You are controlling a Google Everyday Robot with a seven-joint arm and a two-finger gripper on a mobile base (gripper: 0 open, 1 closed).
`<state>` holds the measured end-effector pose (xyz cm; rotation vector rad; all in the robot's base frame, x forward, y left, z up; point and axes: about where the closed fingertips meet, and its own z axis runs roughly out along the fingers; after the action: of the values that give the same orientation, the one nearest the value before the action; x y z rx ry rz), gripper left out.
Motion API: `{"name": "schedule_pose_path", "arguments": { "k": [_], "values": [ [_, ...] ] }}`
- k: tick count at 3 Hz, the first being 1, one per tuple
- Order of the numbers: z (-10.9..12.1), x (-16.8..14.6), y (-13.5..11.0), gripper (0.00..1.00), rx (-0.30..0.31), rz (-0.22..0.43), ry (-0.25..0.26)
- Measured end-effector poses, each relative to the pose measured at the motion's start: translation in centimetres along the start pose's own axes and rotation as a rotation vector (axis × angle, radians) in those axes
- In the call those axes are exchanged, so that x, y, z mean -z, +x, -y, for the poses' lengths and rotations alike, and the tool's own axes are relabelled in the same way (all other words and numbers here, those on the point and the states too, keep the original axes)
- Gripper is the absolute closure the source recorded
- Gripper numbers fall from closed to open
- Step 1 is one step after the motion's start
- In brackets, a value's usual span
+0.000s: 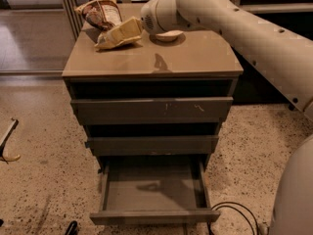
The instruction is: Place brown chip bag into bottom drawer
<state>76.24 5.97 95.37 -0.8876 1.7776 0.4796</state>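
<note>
My gripper is to close next on the near end [106, 25] of the brown chip bag, which is the end that points toward the front edge of the cabinet.
The brown chip bag [100, 12] lies crumpled at the back left of the cabinet top [195, 58]. It is dark brown with cream ends. My gripper [111, 37] reaches in from the right, low over the cabinet top. It sits just in front of and below the bag, touching or almost touching its near edge. The bottom drawer [154, 187] is pulled open at the foot of the cabinet, and its grey floor is bare. The small white bowl [168, 35] stands on the cabinet top, partly hidden under my wrist.
The two upper drawers [151, 110] are closed. My arm [254, 38] crosses the right side of the view. A black cable [234, 209] lies on the speckled floor at the drawer's right. A dark tool [7, 141] lies on the floor at the left.
</note>
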Motion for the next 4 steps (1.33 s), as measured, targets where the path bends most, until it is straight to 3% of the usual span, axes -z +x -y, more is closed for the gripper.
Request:
{"name": "schedule_pose_path", "arguments": {
  "k": [3, 4],
  "values": [
    [5.1, -7.0, 0.2, 0.0, 0.009, 0.022, -0.028],
    [5.7, -9.2, 0.5, 0.0, -0.001, 0.023, -0.046]
  ]
}}
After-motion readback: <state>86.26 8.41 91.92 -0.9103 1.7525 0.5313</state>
